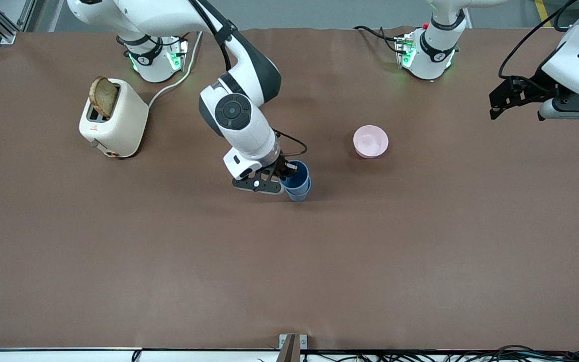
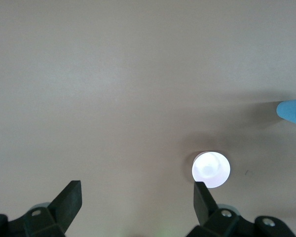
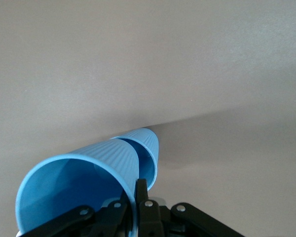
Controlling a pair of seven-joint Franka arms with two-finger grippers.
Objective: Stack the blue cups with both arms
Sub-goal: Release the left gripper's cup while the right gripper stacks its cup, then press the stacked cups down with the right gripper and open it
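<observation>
The robot's right gripper should release the upper blue cup inside the lower blue cup [image 1: 296, 184] [image 3: 144, 163] near the middle of the table.
Two blue cups are being nested. The upper blue cup [image 1: 297, 173] is held at the mouth of the lower blue cup [image 1: 299, 194], which stands on the table near its middle. My right gripper [image 1: 285, 174] is shut on the upper cup's rim, one finger inside and one outside. In the right wrist view the upper cup [image 3: 79, 182] fills the foreground at the right gripper [image 3: 136, 190], with the lower cup [image 3: 147, 148] behind and below its base. My left gripper [image 1: 495, 104] is open and empty, up over the left arm's end of the table. The left wrist view shows the left gripper [image 2: 138, 197] and a cup [image 2: 292, 111] at the edge.
A pink bowl [image 1: 370, 141] stands beside the cups, toward the left arm's end; it also shows in the left wrist view [image 2: 211, 169]. A cream toaster [image 1: 113, 120] with a bread slice [image 1: 103, 96] stands at the right arm's end, its cable running to the right arm's base.
</observation>
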